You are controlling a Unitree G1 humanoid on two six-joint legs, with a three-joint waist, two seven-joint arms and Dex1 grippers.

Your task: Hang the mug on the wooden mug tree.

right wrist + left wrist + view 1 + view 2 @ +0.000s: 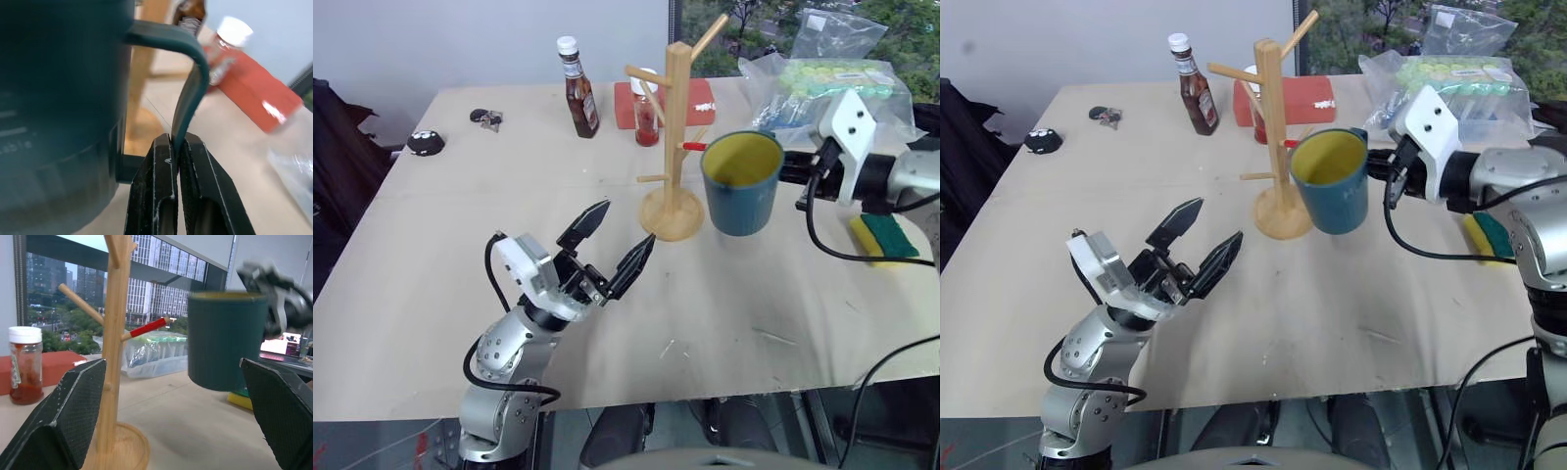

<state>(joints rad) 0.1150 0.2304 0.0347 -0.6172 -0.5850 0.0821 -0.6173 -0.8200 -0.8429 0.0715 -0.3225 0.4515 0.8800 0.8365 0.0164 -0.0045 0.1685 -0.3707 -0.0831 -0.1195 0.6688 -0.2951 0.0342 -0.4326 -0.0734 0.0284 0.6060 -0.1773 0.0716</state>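
The robot's right gripper should release the teal mug so it hangs from the red-tipped peg (687,186) above the round base of the tree.
The teal mug (741,186) with a yellow inside hangs upright in the air just right of the wooden mug tree (676,127). My right gripper (176,142) is shut on the mug's loop handle (191,73), reaching in from the right. The tree stands on its round base (672,215) mid-table, and its red-tipped peg (693,146) points toward the mug. My left gripper (625,227) is open and holds nothing. It is held well above the table in front of the tree, pointing at the tree (115,333) and the mug (227,347).
A ketchup bottle (578,88), a small sauce jar (646,113) and a red block (671,98) stand behind the tree. A plastic bag (822,83) lies at the back right, a yellow-green sponge (886,238) at the right edge. Keys (487,118) and a black object (425,143) lie far left.
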